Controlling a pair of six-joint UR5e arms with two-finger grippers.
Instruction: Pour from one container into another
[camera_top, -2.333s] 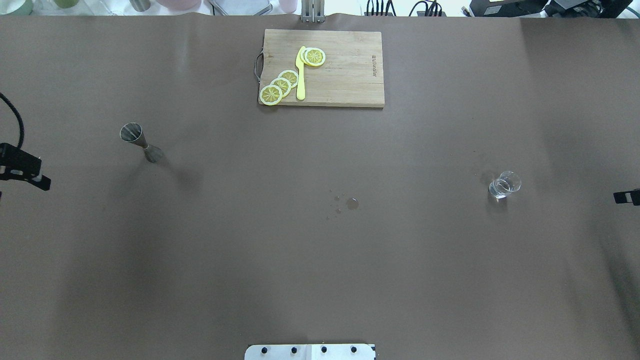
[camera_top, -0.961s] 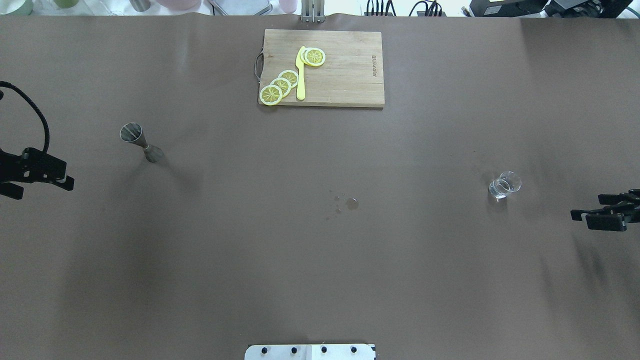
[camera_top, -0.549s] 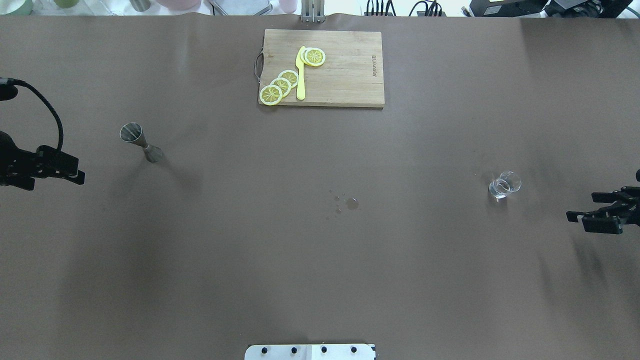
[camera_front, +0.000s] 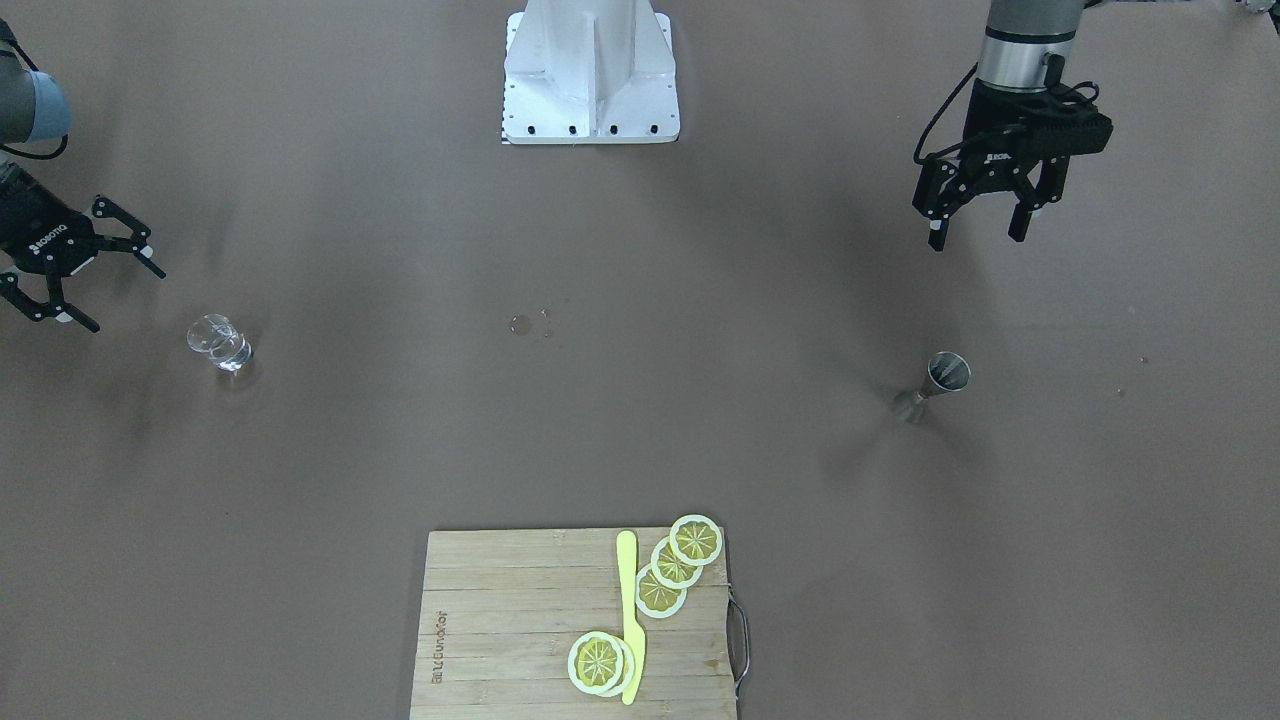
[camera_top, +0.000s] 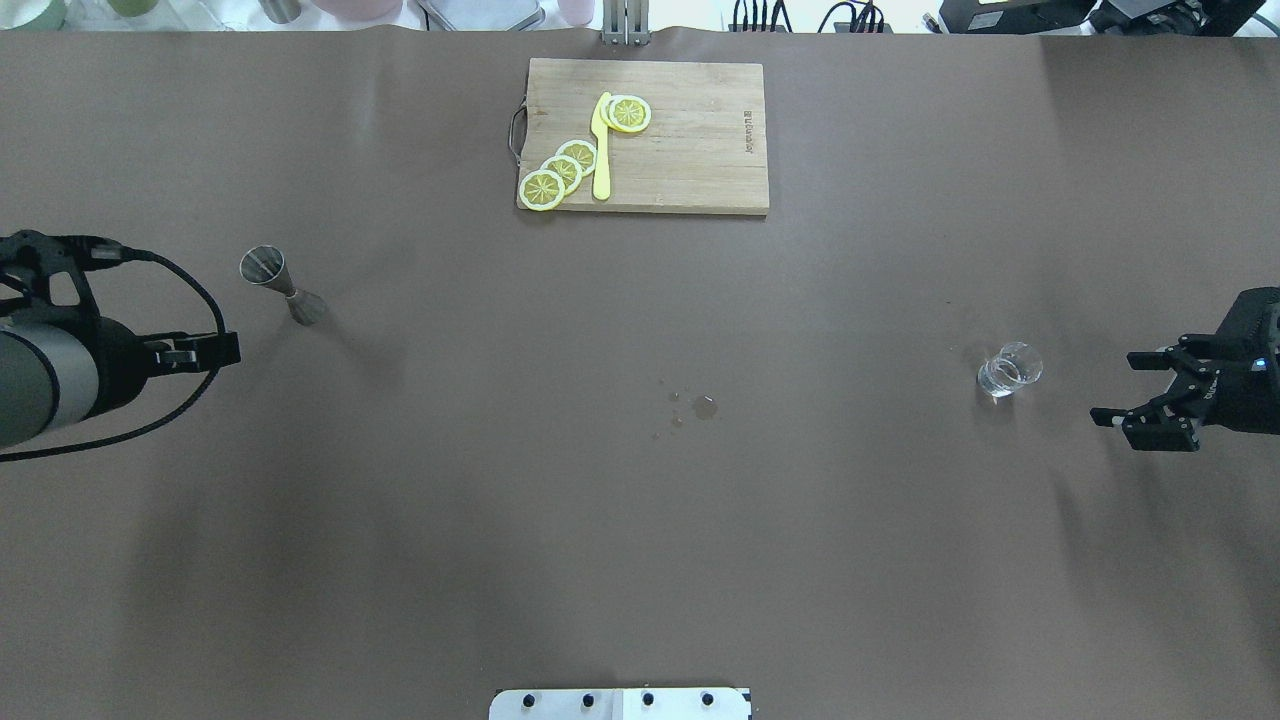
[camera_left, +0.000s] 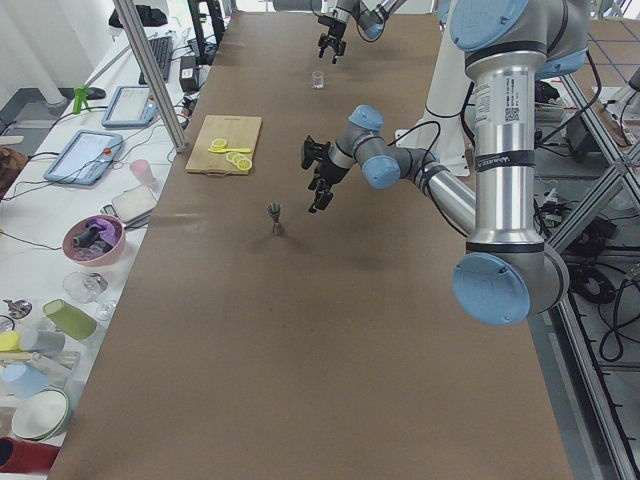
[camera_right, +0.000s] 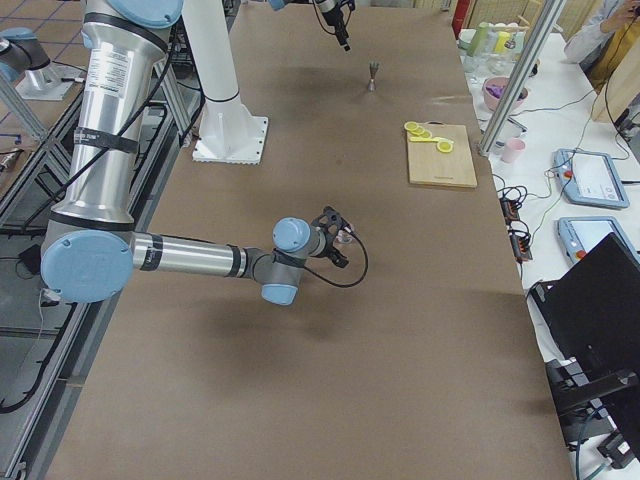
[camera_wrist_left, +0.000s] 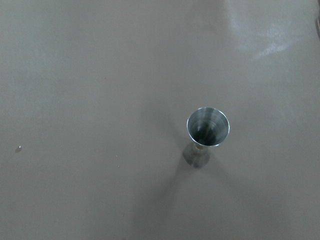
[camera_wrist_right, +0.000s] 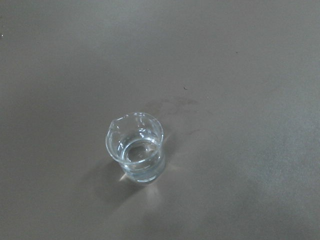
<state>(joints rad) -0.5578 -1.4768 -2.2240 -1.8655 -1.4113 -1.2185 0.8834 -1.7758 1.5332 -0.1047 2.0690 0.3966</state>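
Note:
Next, my left gripper grips the narrow middle of the metal jigger (camera_front: 924, 395) (camera_wrist_left: 199, 147), below its open top cup.
A small metal jigger (camera_top: 280, 285) stands upright on the brown table at the left; the left wrist view looks down into its empty cup (camera_wrist_left: 207, 132). A small clear glass beaker (camera_top: 1010, 370) holding clear liquid (camera_wrist_right: 136, 147) stands at the right. My left gripper (camera_front: 975, 238) hangs open above the table, short of the jigger (camera_front: 935, 385) on the robot's side and apart from it. To the outer side of the beaker (camera_front: 218, 343), my right gripper (camera_top: 1115, 390) is open and holds nothing, with a clear gap between them.
A wooden cutting board (camera_top: 690, 140) with lemon slices (camera_top: 560, 172) and a yellow knife (camera_top: 601, 150) lies at the far middle edge. A few liquid drops (camera_top: 703, 406) mark the table centre. The white robot base (camera_front: 590, 70) sits at the near middle edge.
Both arms have come further in from the table's sides. The left gripper moved toward the jigger, the right gripper toward the beaker. Jigger and beaker have not moved.

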